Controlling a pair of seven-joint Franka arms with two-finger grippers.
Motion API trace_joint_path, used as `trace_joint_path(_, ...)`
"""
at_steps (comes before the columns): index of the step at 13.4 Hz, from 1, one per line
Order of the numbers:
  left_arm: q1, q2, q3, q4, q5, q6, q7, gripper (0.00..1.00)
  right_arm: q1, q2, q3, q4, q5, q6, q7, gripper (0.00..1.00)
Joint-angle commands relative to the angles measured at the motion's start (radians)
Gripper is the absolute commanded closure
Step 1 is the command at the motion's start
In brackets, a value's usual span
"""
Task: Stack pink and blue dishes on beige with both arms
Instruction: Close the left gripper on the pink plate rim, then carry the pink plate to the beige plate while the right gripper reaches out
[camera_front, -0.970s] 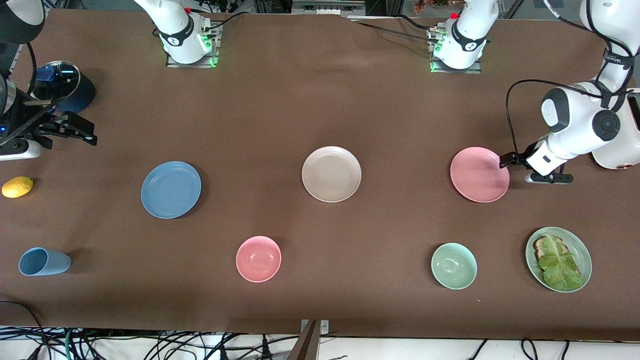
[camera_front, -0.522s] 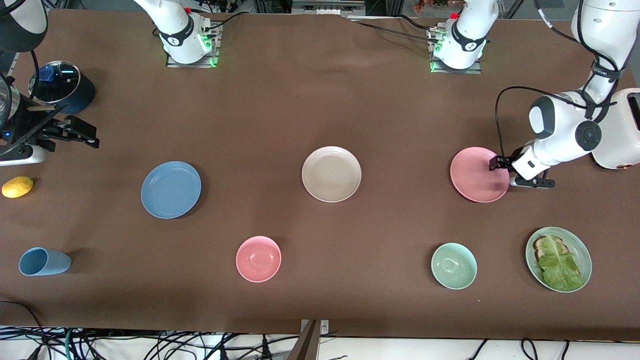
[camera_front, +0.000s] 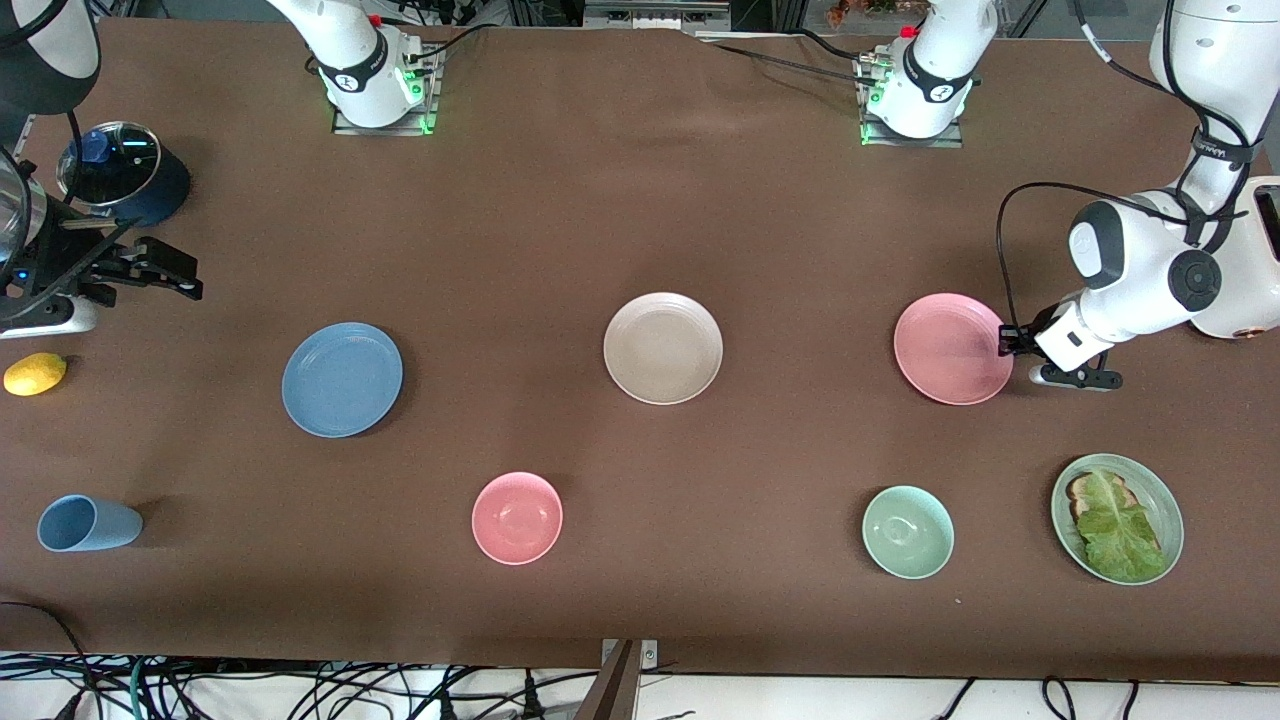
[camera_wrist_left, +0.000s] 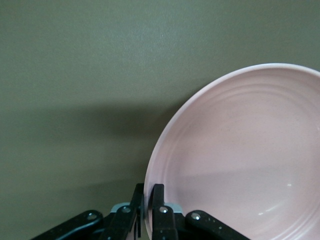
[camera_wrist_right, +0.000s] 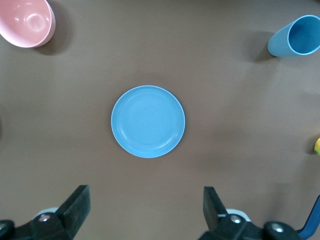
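Observation:
Next, I will carry the pink plate to the beige plate and let go of it with my left gripper, a little off the middle of the beige plate (camera_front: 662, 348).
The pink plate (camera_front: 952, 348) lies toward the left arm's end of the table. My left gripper (camera_front: 1005, 342) is shut on its rim at the edge away from the beige plate. In the left wrist view the fingers (camera_wrist_left: 158, 197) pinch the rim of the pink plate (camera_wrist_left: 240, 160), one on each face. The beige plate (camera_front: 662, 348) sits mid-table. The blue plate (camera_front: 342, 379) lies toward the right arm's end. My right gripper (camera_front: 170, 275) hangs open and high at that end. Its wrist view shows the blue plate (camera_wrist_right: 148, 121) well below the right gripper (camera_wrist_right: 145, 200).
Nearer the front camera stand a pink bowl (camera_front: 517, 517), a pale green bowl (camera_front: 907, 531), a green plate with lettuce and toast (camera_front: 1117, 518) and a light blue cup (camera_front: 88, 523) on its side. A lemon (camera_front: 35, 373) and a lidded dark pot (camera_front: 122, 170) sit at the right arm's end.
My left gripper has closed on the pink plate's rim, and the plate has shifted slightly toward the beige plate. The right gripper has barely moved.

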Motion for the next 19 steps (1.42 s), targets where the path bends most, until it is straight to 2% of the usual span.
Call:
trace_joint_path(1, -0.01, 0.004, -0.082, 0.157, -0.066, -0.215, -0.122, 1.0, -0.009, 0.012, 0.007, -0.025, 0.015, 0.016, -0.011, 0.0)
trace_joint_path(3, -0.009, -0.004, -0.164, 0.238, -0.07, -0.343, -0.269, 1.0, -0.009, 0.015, 0.007, -0.073, 0.015, 0.075, -0.013, 0.0)
trace_joint_path(7, -0.009, -0.027, -0.374, 0.239, -0.076, -0.342, -0.577, 1.0, -0.011, 0.009, 0.005, -0.197, 0.015, 0.216, -0.031, 0.0)
trace_joint_path(10, -0.027, -0.013, -0.483, 0.239, -0.076, -0.301, -0.69, 1.0, -0.011, 0.012, -0.012, -0.287, 0.015, 0.318, -0.049, 0.0)
trace_joint_path(13, -0.157, 0.016, -0.492, 0.223, -0.073, -0.2, -0.82, 1.0, -0.012, 0.037, -0.032, -0.37, 0.015, 0.431, -0.098, 0.0)
trace_joint_path(16, -0.29, 0.073, -0.483, 0.223, -0.057, -0.123, -0.946, 1.0, -0.017, 0.113, -0.055, -0.374, 0.015, 0.488, -0.133, 0.0)
trace_joint_path(19, -0.334, 0.12, -0.483, 0.237, 0.005, -0.086, -1.008, 1.0, -0.026, 0.204, -0.091, -0.375, 0.021, 0.562, -0.222, 0.0)
